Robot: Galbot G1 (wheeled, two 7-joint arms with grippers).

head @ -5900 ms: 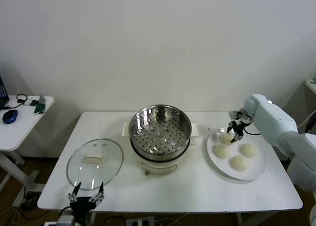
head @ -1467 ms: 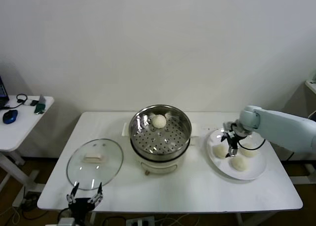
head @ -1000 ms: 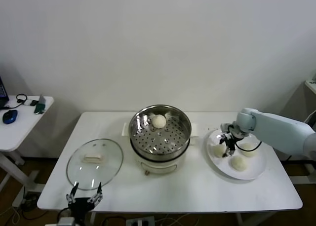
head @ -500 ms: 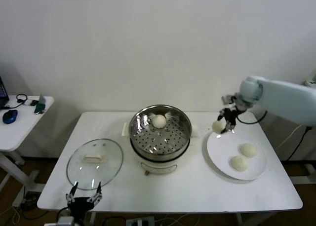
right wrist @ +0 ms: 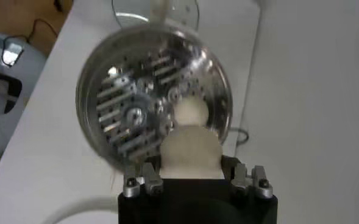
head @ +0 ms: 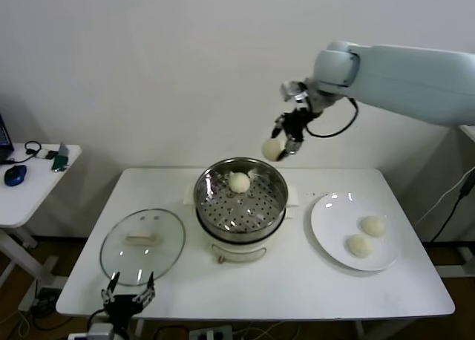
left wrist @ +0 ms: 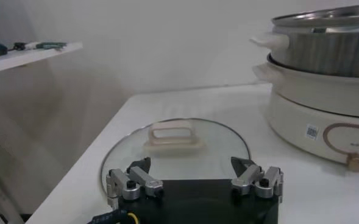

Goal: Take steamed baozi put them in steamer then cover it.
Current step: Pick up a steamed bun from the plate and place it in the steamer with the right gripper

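My right gripper will let go of the steamed baozi in the steamer, on the glass cover's side of the baozi (head: 220, 200) (right wrist: 172, 76) inside.
My right gripper (head: 280, 148) is shut on a steamed baozi (head: 272, 148), held in the air above the far right rim of the steamer (head: 273, 203). In the right wrist view that baozi (right wrist: 190, 152) sits between the jaws over the steamer (right wrist: 124, 103). One baozi (head: 239, 182) lies inside the steamer at the back. Two more baozi (head: 372, 226) (head: 360, 245) rest on the white plate (head: 330, 225). The glass cover (head: 142, 242) lies flat on the table at the left. My left gripper (head: 128, 299) waits open at the table's front edge, just short of the cover (left wrist: 176, 146).
A side table (head: 30, 184) with a blue mouse and cables stands to the far left. The steamer's pot base (left wrist: 313, 122) stands beside the cover in the left wrist view. The wall rises right behind the table.
My right gripper has lifted a baozi off the plate and carried it up and left to above the steamer's rim. The plate now holds two. The left arm has not moved.
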